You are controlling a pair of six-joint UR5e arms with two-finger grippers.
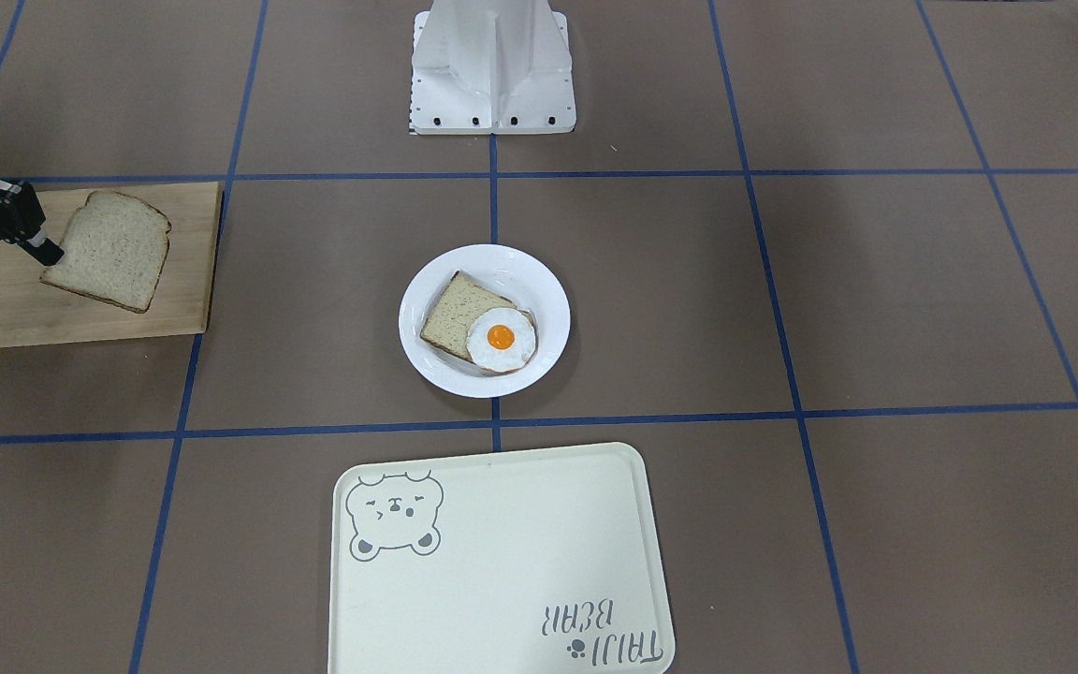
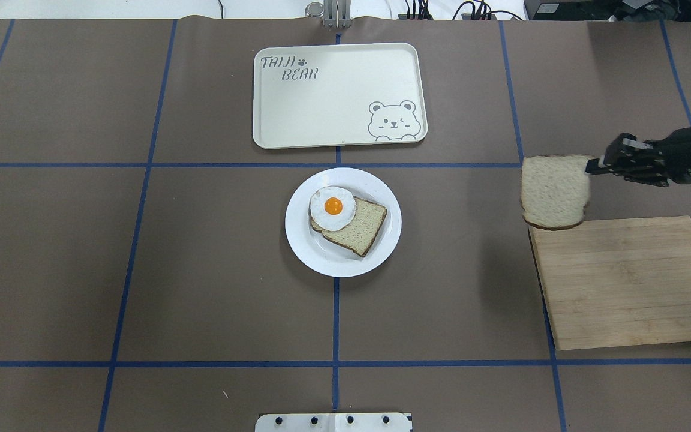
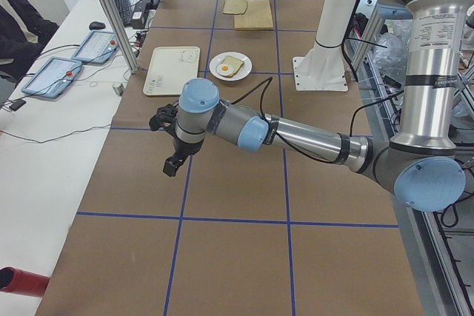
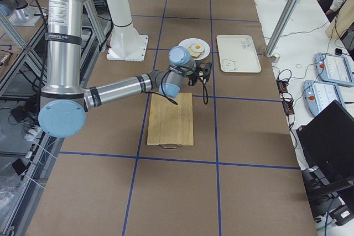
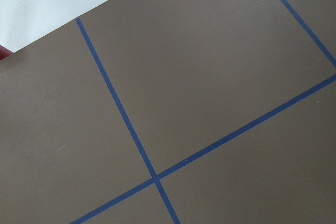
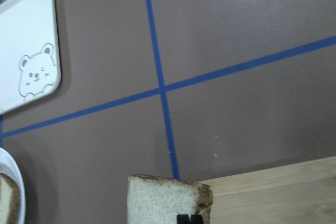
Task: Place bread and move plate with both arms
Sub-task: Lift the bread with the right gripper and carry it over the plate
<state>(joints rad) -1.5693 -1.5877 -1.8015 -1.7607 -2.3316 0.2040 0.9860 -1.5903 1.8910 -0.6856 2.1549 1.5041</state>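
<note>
I need to let go of the bread with my right gripper on top of the fried egg (image 1: 492,322) on the white plate. The bread is now held in my right gripper above the cutting board.
My right gripper (image 2: 589,166) is shut on the edge of the bread (image 2: 554,192), a pale tan slice with a dark crust, and holds it in the air by the far-left corner of the cutting board (image 2: 627,282). The front-facing view shows the same gripper (image 1: 50,253) and bread (image 1: 113,248); the right wrist view shows the bread (image 6: 163,200). The white plate (image 2: 339,265) sits at the table's middle with another slice (image 2: 360,228) and a fried egg (image 2: 332,207) on it. My left gripper (image 3: 170,164) hangs over bare table far from them; I cannot tell whether it is open or shut.
A cream tray (image 2: 333,96) with a bear drawing lies just beyond the plate. The white pedestal base (image 1: 492,65) stands on the robot's side of the table. Operator desks with tablets (image 3: 74,57) run along the far side.
</note>
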